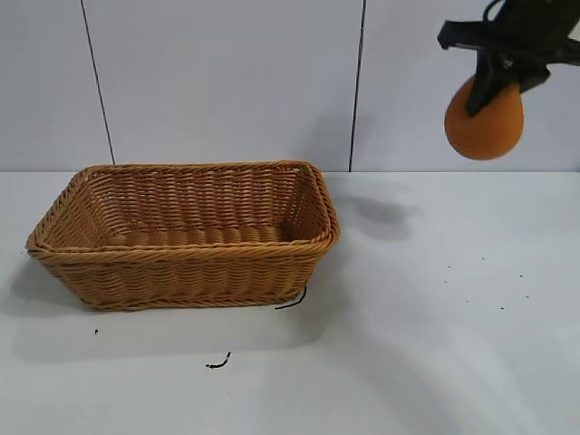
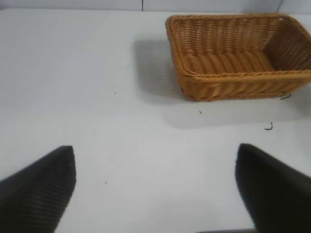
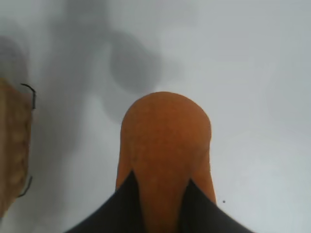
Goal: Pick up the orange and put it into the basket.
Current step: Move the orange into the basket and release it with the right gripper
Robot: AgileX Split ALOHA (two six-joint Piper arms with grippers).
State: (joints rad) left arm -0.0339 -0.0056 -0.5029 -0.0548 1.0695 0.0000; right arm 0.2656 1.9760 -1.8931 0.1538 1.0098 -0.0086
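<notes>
My right gripper is going to release the orange on the basket's woven bottom [image 1: 223, 226], behind the middle of the front rim of the basket. The orange is still held high in the air.
My right gripper [image 1: 494, 86] is shut on the orange [image 1: 485, 122] and holds it high in the air at the upper right, well to the right of the basket [image 1: 186, 231]. In the right wrist view the orange [image 3: 165, 141] hangs between the two black fingers [image 3: 124, 204], with the basket's edge [image 3: 12, 145] off to one side. The basket is a tan woven wicker rectangle standing empty on the white table at the left. My left gripper [image 2: 155, 189] is open and empty above bare table, with the basket [image 2: 238, 53] farther off.
Two small black scraps lie on the table in front of the basket [image 1: 292, 299] [image 1: 217, 363]. A white panelled wall [image 1: 227, 82] stands behind the table. Tiny dark specks dot the table at the right [image 1: 503, 290].
</notes>
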